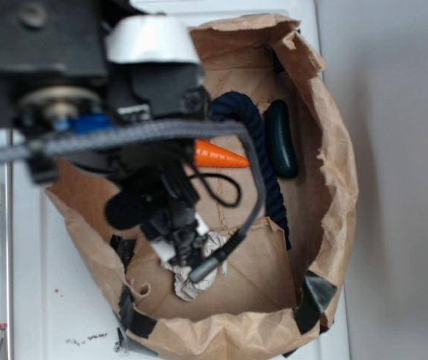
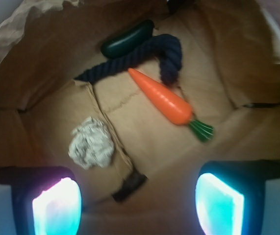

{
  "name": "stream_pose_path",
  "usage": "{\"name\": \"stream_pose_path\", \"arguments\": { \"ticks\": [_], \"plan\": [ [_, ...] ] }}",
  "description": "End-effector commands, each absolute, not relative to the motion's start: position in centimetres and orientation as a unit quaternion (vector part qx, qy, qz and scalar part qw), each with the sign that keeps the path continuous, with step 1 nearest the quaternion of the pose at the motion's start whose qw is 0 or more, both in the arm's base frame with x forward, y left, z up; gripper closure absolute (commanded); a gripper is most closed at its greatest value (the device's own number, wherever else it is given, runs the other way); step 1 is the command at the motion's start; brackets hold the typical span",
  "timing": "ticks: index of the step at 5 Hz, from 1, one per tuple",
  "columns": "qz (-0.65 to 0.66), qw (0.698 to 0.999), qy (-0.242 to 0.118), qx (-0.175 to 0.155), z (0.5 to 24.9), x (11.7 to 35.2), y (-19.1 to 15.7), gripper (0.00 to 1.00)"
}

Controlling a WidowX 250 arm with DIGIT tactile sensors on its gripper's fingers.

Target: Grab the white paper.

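My gripper needs to grip the middle of the crumpled white paper point(image 1: 205, 252) point(image 2: 91, 145), with one finger on either side of the paper.
The white paper point(image 2: 91, 143) is a crumpled off-white wad lying on the floor of the brown paper bag point(image 2: 144, 147), left of centre in the wrist view. In the exterior view the white paper point(image 1: 199, 270) shows partly under my arm. My gripper point(image 2: 137, 208) is open, its two glowing pads wide apart with nothing between them. It hovers above the bag floor, with the wad just ahead of the left fingertip point(image 2: 56, 208). In the exterior view my gripper point(image 1: 184, 244) hangs inside the bag over the wad.
An orange carrot point(image 2: 164, 100) lies in the middle of the bag with its green top toward my right pad. A dark blue rope point(image 2: 140, 56) and a dark green cucumber point(image 2: 127, 39) lie at the far side. Black tape point(image 2: 130, 183) marks a floor fold. Bag walls point(image 1: 333, 165) rise all round.
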State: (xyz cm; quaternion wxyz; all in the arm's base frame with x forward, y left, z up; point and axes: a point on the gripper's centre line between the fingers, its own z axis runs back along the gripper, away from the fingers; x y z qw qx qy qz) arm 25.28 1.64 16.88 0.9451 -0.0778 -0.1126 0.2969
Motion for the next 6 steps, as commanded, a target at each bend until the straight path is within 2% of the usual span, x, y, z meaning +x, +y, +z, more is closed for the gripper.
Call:
{"name": "stream_pose_path", "arguments": {
  "ticks": [1, 2, 6],
  "plan": [
    [0.310, 0.939, -0.120, -0.087, 14.5, 26.0, 0.5, 0.00],
    [0.307, 0.941, -0.118, -0.082, 13.6, 25.9, -0.7, 0.00],
    [0.307, 0.941, -0.118, -0.082, 13.6, 25.9, -0.7, 0.00]
  ]
}}
